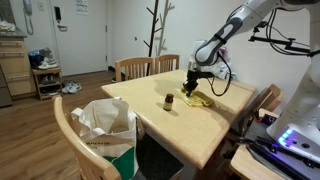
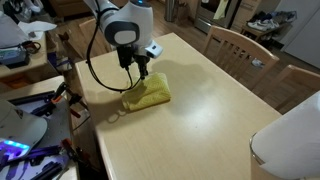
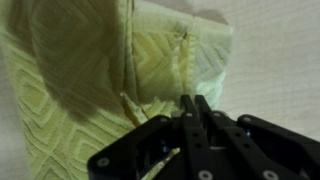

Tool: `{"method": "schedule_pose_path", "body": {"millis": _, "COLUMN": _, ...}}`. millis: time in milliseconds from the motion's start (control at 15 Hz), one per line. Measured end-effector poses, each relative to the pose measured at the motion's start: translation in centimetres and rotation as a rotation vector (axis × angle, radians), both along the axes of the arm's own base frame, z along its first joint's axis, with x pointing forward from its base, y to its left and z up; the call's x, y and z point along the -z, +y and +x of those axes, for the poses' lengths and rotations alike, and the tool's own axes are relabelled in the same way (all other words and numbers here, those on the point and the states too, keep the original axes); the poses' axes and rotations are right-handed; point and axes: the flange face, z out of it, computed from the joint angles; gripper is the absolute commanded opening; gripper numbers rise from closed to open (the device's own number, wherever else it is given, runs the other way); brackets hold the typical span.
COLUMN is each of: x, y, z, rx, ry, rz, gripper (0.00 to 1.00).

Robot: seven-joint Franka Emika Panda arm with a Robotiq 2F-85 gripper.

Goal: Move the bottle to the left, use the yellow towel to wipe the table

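The yellow towel is pinched in my gripper by the hem near its edge, so I will open and grip the folds nearer its middle [image 3: 125, 82] before I wipe the table.
The yellow towel [image 2: 148, 94] lies bunched on the light wooden table [image 2: 200, 120]; it also shows in an exterior view [image 1: 197, 98] and fills the wrist view [image 3: 90, 70]. My gripper [image 3: 192, 102] is down on the towel's edge with its fingers pressed together, and a towel hem runs into the fingertips. It also appears in both exterior views [image 2: 141, 72] [image 1: 192, 82]. A small dark bottle [image 1: 169, 102] stands upright on the table, a short way from the towel, apart from the gripper.
Wooden chairs [image 1: 137, 67] stand at the table's far side, and one in front holds a white bag [image 1: 105, 125]. A coat stand [image 1: 154, 28] is behind. Cables and equipment [image 2: 25, 150] sit beside the table's edge.
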Motion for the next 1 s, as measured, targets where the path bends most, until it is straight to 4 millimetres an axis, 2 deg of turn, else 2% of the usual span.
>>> {"method": "schedule_pose_path", "body": {"millis": 467, "x": -0.5, "y": 0.2, "z": 0.5, "rx": 0.035, "ry": -0.046, "rz": -0.041, "gripper": 0.78}}
{"method": "schedule_pose_path", "body": {"millis": 667, "x": -0.6, "y": 0.0, "z": 0.6, "rx": 0.028, "ry": -0.053, "rz": -0.111, "gripper": 0.98}}
{"method": "schedule_pose_path", "body": {"millis": 1000, "x": -2.3, "y": -0.4, "z": 1.0, "rx": 0.02, "ry": -0.104, "rz": -0.247, "gripper": 1.0}}
